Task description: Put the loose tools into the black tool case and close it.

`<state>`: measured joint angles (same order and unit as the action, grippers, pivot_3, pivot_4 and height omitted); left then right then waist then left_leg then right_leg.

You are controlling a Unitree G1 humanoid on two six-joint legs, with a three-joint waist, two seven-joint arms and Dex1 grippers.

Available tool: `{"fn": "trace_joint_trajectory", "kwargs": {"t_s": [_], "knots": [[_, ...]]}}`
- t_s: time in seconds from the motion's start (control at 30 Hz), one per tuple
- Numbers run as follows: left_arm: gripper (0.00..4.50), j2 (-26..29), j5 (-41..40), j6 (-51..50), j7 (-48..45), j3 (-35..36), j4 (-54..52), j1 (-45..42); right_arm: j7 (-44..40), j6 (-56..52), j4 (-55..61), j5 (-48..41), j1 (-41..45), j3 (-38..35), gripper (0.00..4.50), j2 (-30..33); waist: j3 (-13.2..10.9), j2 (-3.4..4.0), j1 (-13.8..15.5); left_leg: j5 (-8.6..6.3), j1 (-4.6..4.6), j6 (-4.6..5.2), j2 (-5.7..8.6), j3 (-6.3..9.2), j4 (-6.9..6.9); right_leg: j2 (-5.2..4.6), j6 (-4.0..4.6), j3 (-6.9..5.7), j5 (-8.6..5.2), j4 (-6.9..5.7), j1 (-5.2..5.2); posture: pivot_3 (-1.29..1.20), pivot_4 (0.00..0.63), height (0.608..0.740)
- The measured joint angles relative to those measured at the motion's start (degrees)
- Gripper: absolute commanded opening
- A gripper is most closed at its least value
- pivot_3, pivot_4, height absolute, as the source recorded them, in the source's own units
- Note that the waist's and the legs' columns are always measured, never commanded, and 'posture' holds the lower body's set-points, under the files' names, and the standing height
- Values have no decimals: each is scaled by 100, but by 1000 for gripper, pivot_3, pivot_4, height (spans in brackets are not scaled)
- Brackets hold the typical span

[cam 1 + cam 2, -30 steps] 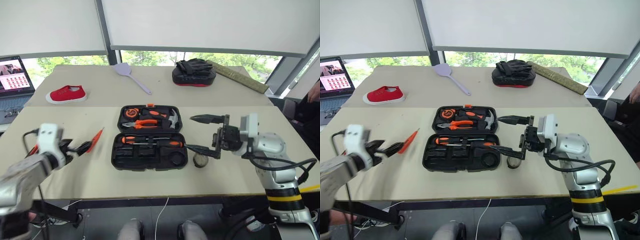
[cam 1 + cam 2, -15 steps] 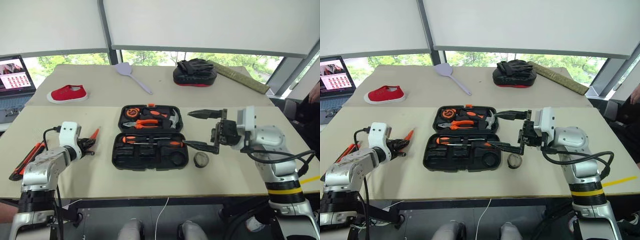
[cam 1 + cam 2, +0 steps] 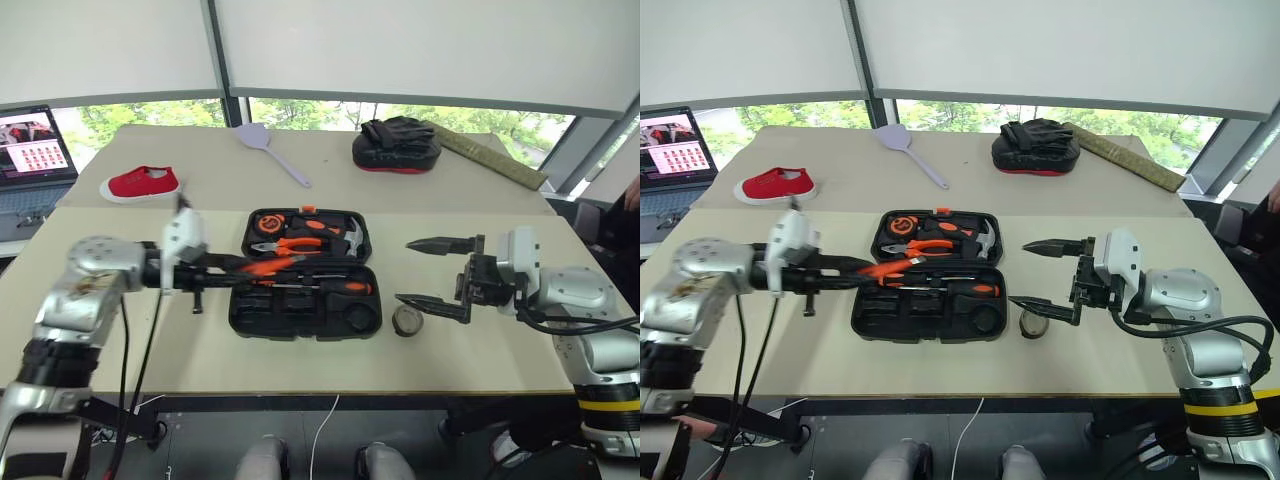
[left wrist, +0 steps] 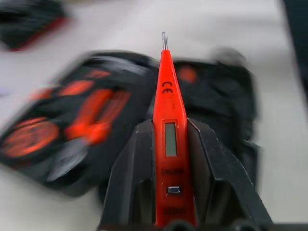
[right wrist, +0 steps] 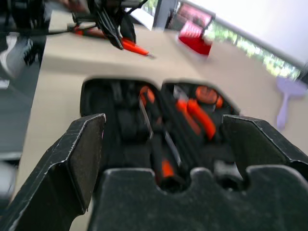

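I should use my left gripper to set the slim orange voltage tester down next to the screwdrivers in the black tool case's near half (image 3: 273, 296). The orange voltage tester is now held level over the case.
The black tool case (image 3: 300, 318) lies open mid-table, with pliers, a tape measure and screwdrivers in its slots. My left gripper (image 3: 215, 268) is shut on a slim orange voltage tester, held level with its tip over the case's left side. In the left wrist view the orange voltage tester sits between the two fingers, pointing at the case. My right gripper (image 3: 432, 272) stands open and empty just right of the case. A small dark tape roll (image 3: 406, 320) lies on the table under its lower finger. The right wrist view looks between the spread fingers at the case (image 5: 120, 120).
On the far table lie a red shoe (image 3: 140, 185), a light purple spatula (image 3: 270, 150), a black mitt with a red rim (image 3: 395, 143) and a long khaki roll (image 3: 490, 155). A laptop (image 3: 35, 140) stands at the far left.
My left gripper shut on the orange voltage tester at the table's left, lifted it and carried it right to the case. My right gripper drew back to the right, off the case.
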<state>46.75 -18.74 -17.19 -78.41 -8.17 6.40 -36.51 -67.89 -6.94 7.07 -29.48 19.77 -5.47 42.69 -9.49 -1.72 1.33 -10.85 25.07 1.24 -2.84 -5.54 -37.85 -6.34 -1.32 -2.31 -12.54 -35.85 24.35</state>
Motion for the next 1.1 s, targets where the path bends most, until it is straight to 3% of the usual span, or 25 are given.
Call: {"fn": "trace_joint_trajectory", "kwargs": {"t_s": [0.1,0.27,1.07,1.1], "knots": [[471,-222,773,242,76,-630,546,-395,13,31,-85,167,-32,16,4500,7,-1,-1,-75,0,0,1,-6,6,-1,14,-1,4,-1,-7,6,0,150,740],[471,-576,1346,546,208,-1011,1163,-755,177,31,0,235,-73,26,4500,-60,-3,-4,-82,0,7,2,-9,13,0,21,0,2,-4,-11,12,0,150,740],[471,-68,2162,955,175,-1109,694,-466,490,-131,364,220,-390,27,4500,-63,-2,-2,-132,1,-2,6,-12,16,-5,21,2,3,-6,-20,5,0,150,740],[974,-74,2138,877,176,-1070,672,-436,491,-139,364,220,-398,28,4500,-64,-2,-2,-139,1,-2,6,-12,15,-5,21,2,3,-7,-20,5,0,150,740]]}}
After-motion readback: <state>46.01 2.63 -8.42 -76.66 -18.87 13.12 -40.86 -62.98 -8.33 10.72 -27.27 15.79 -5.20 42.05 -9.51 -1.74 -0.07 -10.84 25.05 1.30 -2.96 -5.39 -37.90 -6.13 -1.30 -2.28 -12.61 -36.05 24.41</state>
